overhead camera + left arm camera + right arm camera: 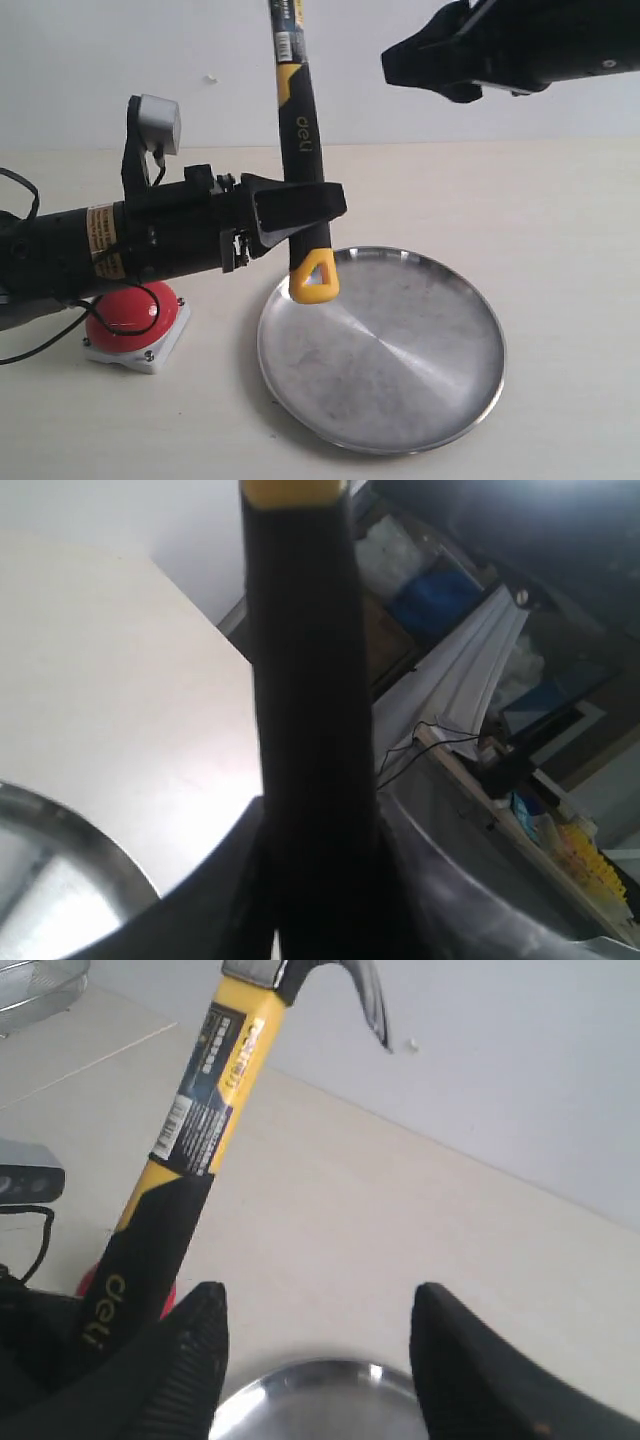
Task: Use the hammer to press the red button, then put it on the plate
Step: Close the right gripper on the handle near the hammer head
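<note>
Next, my right gripper grips the upper part of the hammer's black handle [300, 125] [138, 1255], above my left gripper and below the yellow section.
My left gripper [300, 208] is shut on the hammer [300, 130], gripping its black handle low down. The hammer stands nearly upright, its yellow end [313, 277] hanging over the left rim of the plate [400, 370]; its head is out of the exterior view. The right wrist view shows the hammer [205, 1120] with its dark claw head at the top. The red button [125, 325] sits on its white base under my left arm, partly hidden. My right gripper [395, 68] hovers high at the upper right, open and empty. In the left wrist view the handle [310, 730] fills the middle.
The plate's rim [320, 1375] shows between my right fingers [205, 1330]. Black cables [60, 345] loop beside the button. A pale wall closes the table's far side. A wire basket [40, 985] stands at one corner in the right wrist view.
</note>
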